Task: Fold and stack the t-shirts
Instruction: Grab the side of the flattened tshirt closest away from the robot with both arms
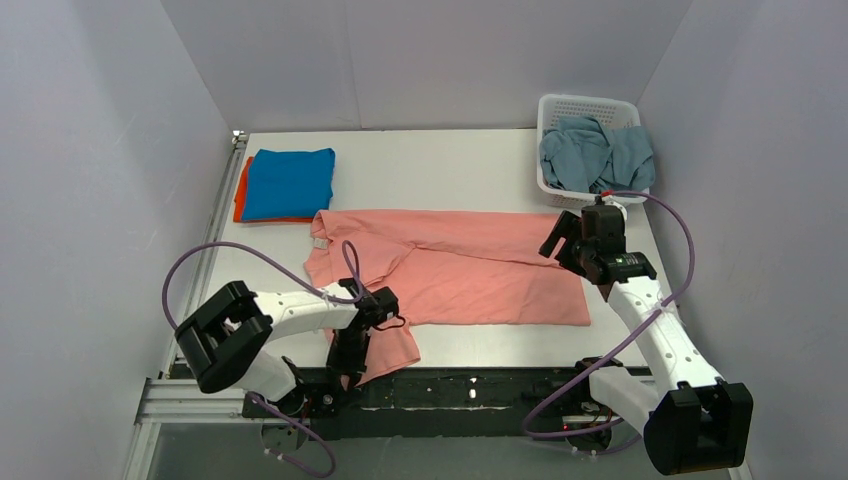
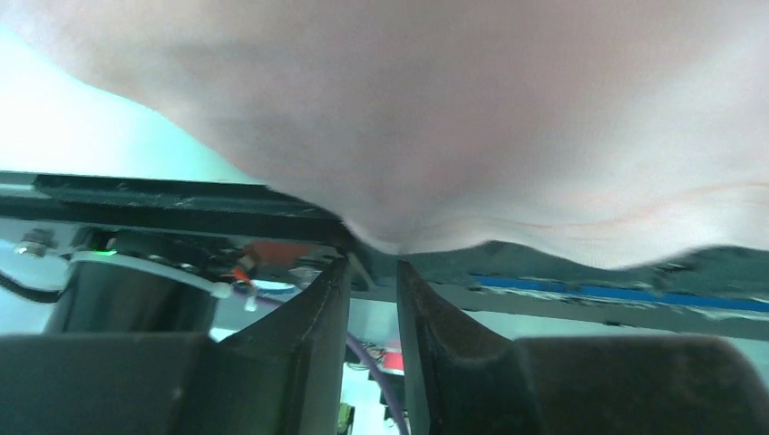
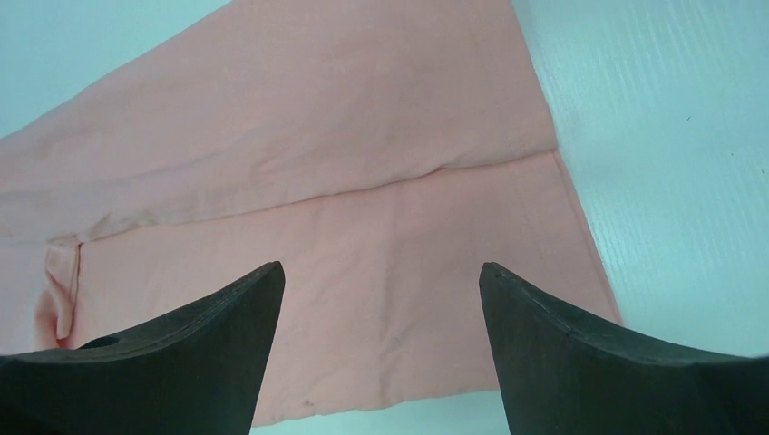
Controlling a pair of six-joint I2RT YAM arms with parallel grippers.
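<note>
The edge of the salmon-pink sleeve lies just past the left gripper's fingers, so the robot should open them and pinch further onto the sleeve [image 2: 399,213] before folding it in.
The salmon-pink t-shirt [image 1: 450,265] lies spread across the middle of the table, with one sleeve near the front edge. My left gripper [image 1: 352,352] is at that near sleeve. In the left wrist view its jaws [image 2: 374,261] stand a narrow gap apart, just short of the shirt's hem [image 2: 390,237], which dips to a point beyond the tips. My right gripper [image 1: 562,245] hovers open and empty over the shirt's right end [image 3: 363,227]. The bright blue t-shirt [image 1: 290,182] lies folded on the orange one [image 1: 240,195] at the back left. The dusty grey-blue one [image 1: 595,155] sits crumpled in the basket.
The white perforated basket [image 1: 588,104] stands at the back right corner. Grey walls enclose the table on three sides. A black rail [image 1: 470,390] runs along the front edge, and purple cables loop by each arm.
</note>
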